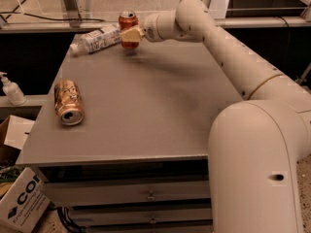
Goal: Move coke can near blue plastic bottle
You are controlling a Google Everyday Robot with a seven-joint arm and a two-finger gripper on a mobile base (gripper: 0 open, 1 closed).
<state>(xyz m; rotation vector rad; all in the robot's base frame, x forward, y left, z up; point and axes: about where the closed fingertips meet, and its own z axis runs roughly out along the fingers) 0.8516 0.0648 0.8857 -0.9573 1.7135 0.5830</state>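
The red coke can will go down on the table (119, 51) next to the blue plastic bottle's bottom end, set there by my gripper.
The red coke can (128, 22) is upright in my gripper (130, 34), which is shut on it at the far left part of the grey table (146, 110), a little above the surface. The blue plastic bottle (97, 39) lies on its side at the far left corner, white cap pointing left, just left of the can. My arm (228, 57) reaches in from the right.
A copper-gold can (68, 102) lies on its side at the table's left edge. A small white pump bottle (10, 88) stands on a ledge at far left. A cardboard box (19, 198) sits on the floor below. Drawers front the table.
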